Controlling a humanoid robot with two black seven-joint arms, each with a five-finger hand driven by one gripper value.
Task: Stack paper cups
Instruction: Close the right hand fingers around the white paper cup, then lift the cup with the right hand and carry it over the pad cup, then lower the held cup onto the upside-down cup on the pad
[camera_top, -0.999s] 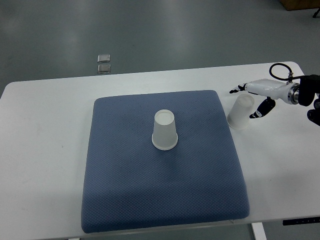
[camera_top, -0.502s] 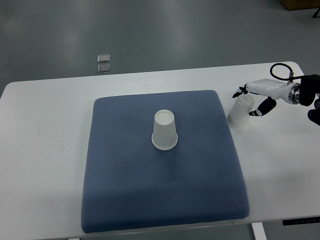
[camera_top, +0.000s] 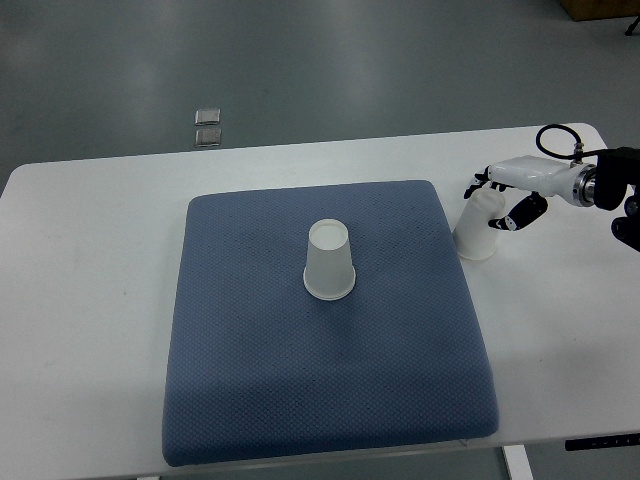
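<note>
The robot's right gripper will release its paper cup over the upside-down cup in the middle of the blue mat (camera_top: 332, 238).
Two white paper cups stand upside down. One cup (camera_top: 330, 262) sits in the middle of the blue mat (camera_top: 260, 380). The other cup (camera_top: 474, 235) stands on the white table just off the mat's right edge, leaning slightly. My right hand (camera_top: 488, 203) comes in from the right edge and closes around this cup's upper part, with the fingers (camera_top: 474, 184) behind it and the thumb (camera_top: 514, 217) on its right side. The left arm does not show.
The white table (camera_top: 90, 300) carries the large blue mat, with bare surface on the left and right. Two small grey squares (camera_top: 208, 126) lie on the floor beyond the table's far edge. A black cable (camera_top: 556, 133) loops above the right wrist.
The right hand's fingers and thumb have drawn in toward the right cup's top, and the cup has shifted slightly left. The middle cup has not moved.
</note>
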